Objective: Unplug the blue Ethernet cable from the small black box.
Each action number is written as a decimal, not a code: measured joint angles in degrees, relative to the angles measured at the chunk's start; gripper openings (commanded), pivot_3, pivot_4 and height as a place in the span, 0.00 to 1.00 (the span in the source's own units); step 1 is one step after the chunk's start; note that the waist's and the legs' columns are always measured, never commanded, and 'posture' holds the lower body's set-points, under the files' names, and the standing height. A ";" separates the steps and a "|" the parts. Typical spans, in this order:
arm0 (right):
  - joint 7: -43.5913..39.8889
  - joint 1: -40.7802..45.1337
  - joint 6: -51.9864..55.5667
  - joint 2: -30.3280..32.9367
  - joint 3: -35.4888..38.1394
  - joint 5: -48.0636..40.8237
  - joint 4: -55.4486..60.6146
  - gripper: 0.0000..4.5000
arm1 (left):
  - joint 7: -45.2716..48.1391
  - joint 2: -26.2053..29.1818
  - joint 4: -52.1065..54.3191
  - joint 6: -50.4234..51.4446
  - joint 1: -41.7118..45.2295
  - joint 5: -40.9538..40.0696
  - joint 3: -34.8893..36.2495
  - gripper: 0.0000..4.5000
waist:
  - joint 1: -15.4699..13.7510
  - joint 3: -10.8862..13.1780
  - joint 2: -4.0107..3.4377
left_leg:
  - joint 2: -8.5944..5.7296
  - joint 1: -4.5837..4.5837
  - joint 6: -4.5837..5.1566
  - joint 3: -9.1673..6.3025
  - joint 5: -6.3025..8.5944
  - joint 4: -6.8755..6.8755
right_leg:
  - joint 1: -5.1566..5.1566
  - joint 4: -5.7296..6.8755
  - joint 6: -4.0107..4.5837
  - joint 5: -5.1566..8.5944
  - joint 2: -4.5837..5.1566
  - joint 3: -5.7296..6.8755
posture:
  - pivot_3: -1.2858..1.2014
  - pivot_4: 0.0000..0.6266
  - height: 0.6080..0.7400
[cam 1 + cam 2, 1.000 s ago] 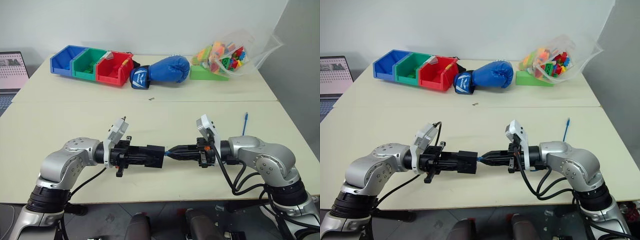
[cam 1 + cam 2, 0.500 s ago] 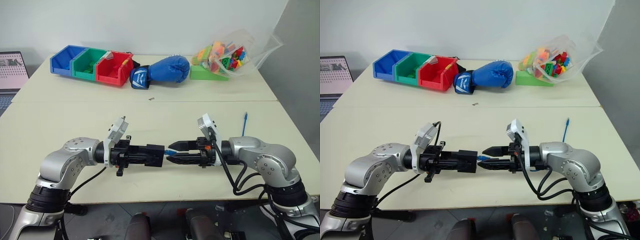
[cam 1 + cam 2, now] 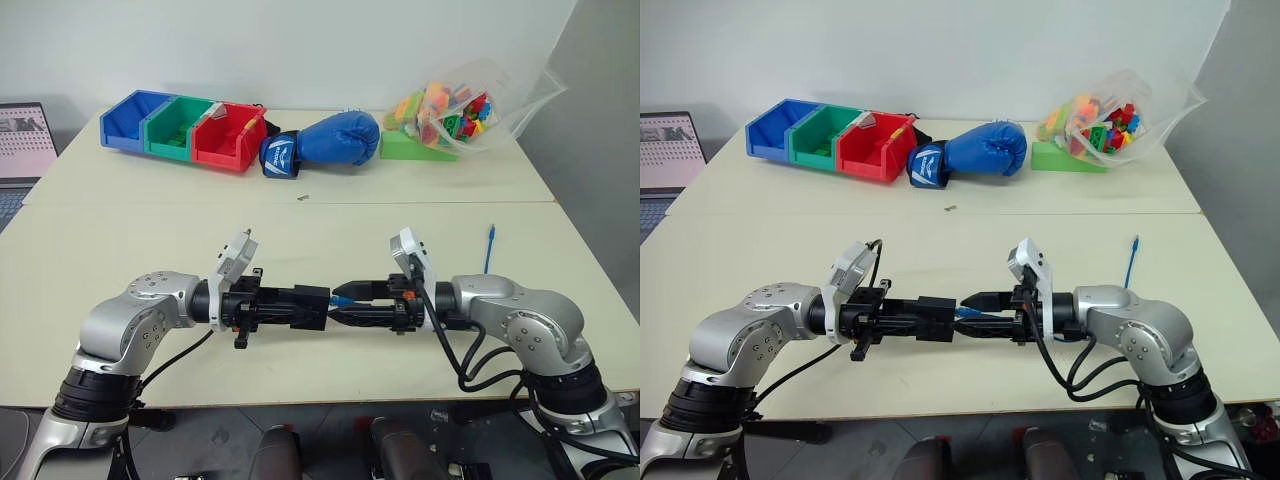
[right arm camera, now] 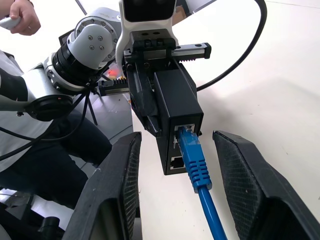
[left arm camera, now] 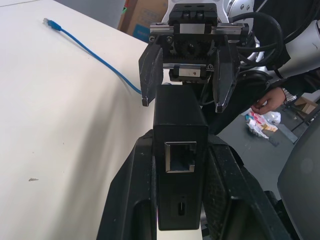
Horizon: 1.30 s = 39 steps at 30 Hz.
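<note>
The robot's left gripper will set the small black box down on the table (image 3: 234,234) in front of the red bin.
My left gripper (image 3: 296,305) is shut on the small black box (image 3: 311,300) and holds it level above the table's front part. The blue Ethernet cable (image 4: 193,156) is plugged into a port on the box's end face. My right gripper (image 3: 338,304) faces the box, open, with a finger (image 4: 116,190) on either side of the plug and not touching it. In the left wrist view, the box (image 5: 180,125) sits between my left fingers (image 5: 131,197). The cable (image 5: 92,54) trails over the table, and its free end (image 3: 490,248) lies at the right.
At the table's back stand blue, green and red bins (image 3: 186,128), a blue boxing glove (image 3: 325,140) and a clear bag of toy bricks (image 3: 455,110) on a green block. A laptop (image 3: 22,140) sits at the far left. A person's hand (image 5: 269,102) shows beyond the table edge.
My right gripper, shut on the cable's plug a second ago, has opened; its fingers now straddle the plug. The left gripper has kept still with the box.
</note>
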State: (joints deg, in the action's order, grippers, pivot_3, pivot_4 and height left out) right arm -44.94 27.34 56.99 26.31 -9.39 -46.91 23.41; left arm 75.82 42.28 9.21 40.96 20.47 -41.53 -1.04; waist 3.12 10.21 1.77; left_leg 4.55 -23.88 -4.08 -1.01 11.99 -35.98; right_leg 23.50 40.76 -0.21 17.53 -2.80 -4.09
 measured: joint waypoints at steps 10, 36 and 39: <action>-0.53 0.01 0.02 0.29 0.00 0.11 -0.11 0.09 | -0.24 0.02 0.96 0.25 -0.01 -0.05 0.07 0.18 | 0.00 0.01 0.00 | 0.00 0.00 0.00 0.00 0.00 0.00 | 0.00 0.00 0.00 0.00 0.00 0.00 | 0.52 0.24 1.00; 4.43 -1.84 -5.99 1.47 4.63 7.32 -9.51 0.01 | -4.77 3.06 -0.30 0.70 -6.63 0.12 6.62 0.18 | 0.26 0.13 0.00 | 0.02 0.00 0.00 0.02 0.00 0.02 | 0.05 -0.03 0.01 0.01 -0.01 -0.03 | 0.52 0.24 1.00; 13.98 3.83 -14.51 -4.00 3.51 17.73 -17.06 0.01 | -8.27 1.56 -1.19 -0.15 -6.33 0.91 7.96 0.18 | 0.46 0.15 -0.02 | 0.04 0.02 0.00 0.06 0.00 0.01 | 0.07 -0.02 0.00 0.00 -0.02 -0.07 | 0.52 0.24 1.00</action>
State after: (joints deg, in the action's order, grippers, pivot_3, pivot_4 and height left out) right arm -30.96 31.17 42.48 22.31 -5.88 -29.17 6.35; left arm 67.55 43.85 8.02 40.82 14.14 -40.61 6.92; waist 3.58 10.35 1.75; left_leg 4.59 -23.86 -4.07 -0.95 11.99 -35.97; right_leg 23.57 40.74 -0.21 17.53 -2.82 -4.15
